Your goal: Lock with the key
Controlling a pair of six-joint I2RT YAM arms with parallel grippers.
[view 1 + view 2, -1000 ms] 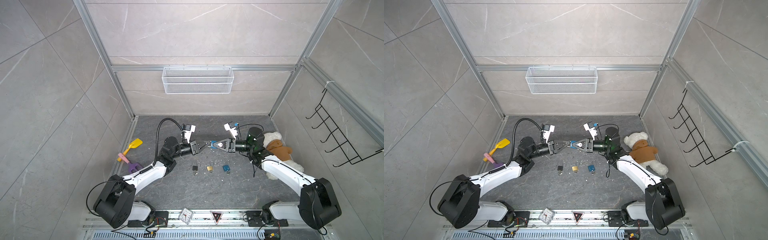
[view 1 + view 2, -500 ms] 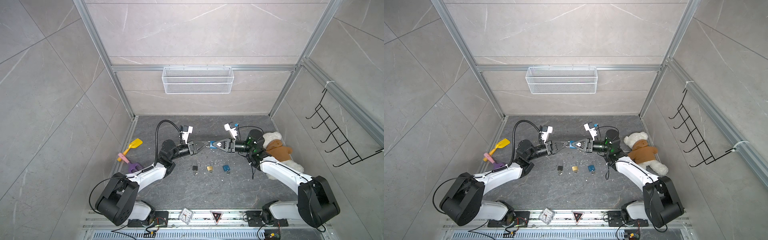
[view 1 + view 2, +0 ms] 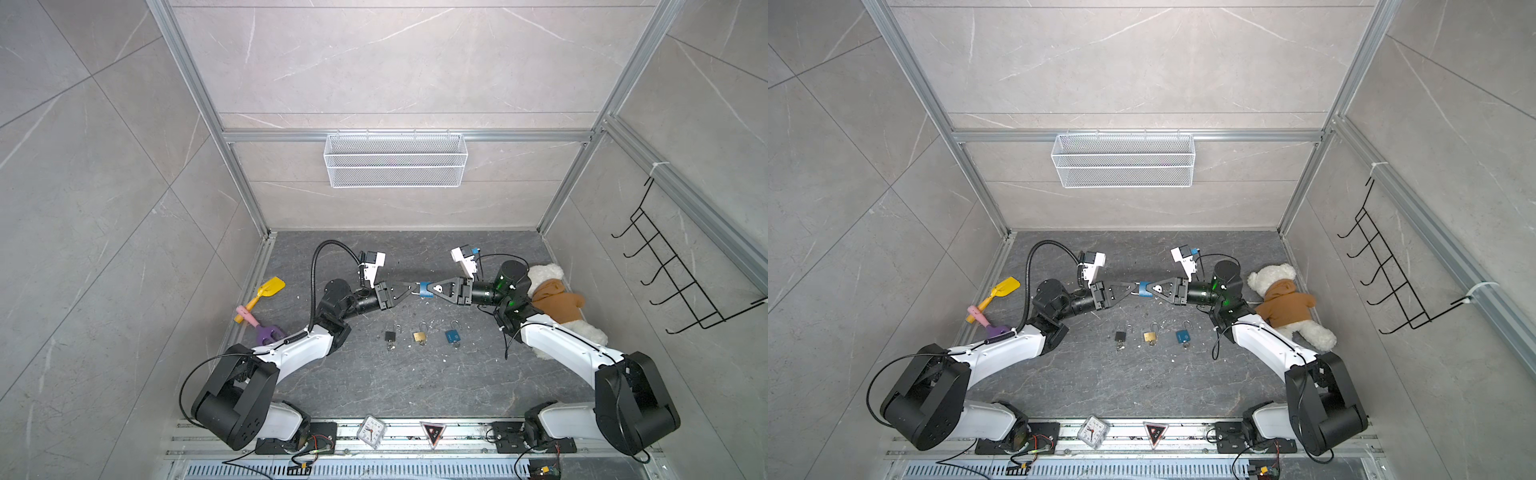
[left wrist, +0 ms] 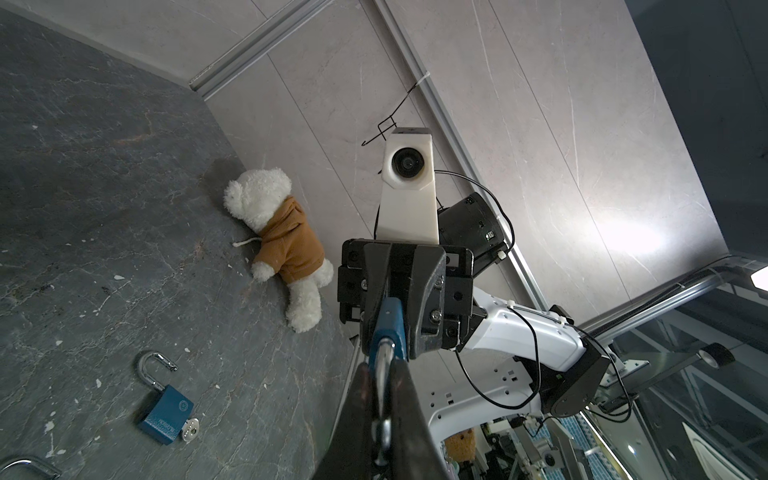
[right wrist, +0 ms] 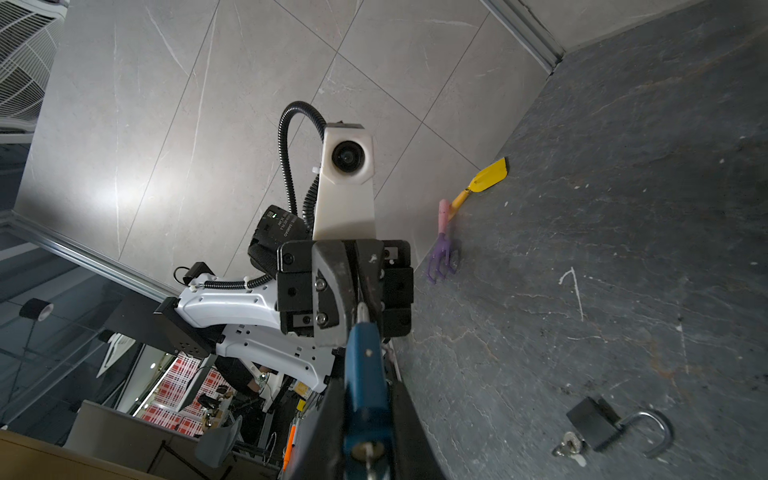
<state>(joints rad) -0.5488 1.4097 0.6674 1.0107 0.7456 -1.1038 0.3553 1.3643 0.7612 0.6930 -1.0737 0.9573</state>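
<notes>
My left gripper holds just the shackle, so it should take the blue body (image 3: 424, 289) first, freeing my right gripper for the key.
A blue padlock (image 3: 424, 289) (image 3: 1145, 289) hangs in mid-air above the middle of the floor, between both grippers. My left gripper (image 3: 415, 289) (image 4: 384, 365) is shut on its silver shackle (image 4: 383, 374). My right gripper (image 3: 432, 289) (image 5: 368, 386) is shut on the blue body (image 5: 365, 365). A small silver key (image 5: 368, 451) appears to sit in the keyhole at the end of the body, blurred. Both grippers lie level and point at each other.
Three open padlocks lie in a row on the floor below: black (image 3: 390, 334), brass (image 3: 419, 336) and blue (image 3: 452, 334), each with a key. A teddy bear (image 3: 552, 295) lies right, a toy shovel (image 3: 270, 289) and rake (image 3: 266, 332) left. A wire basket (image 3: 395, 160) hangs on the back wall.
Both grippers stay together at the blue padlock in mid-air. Only slight shifts of the arms show.
</notes>
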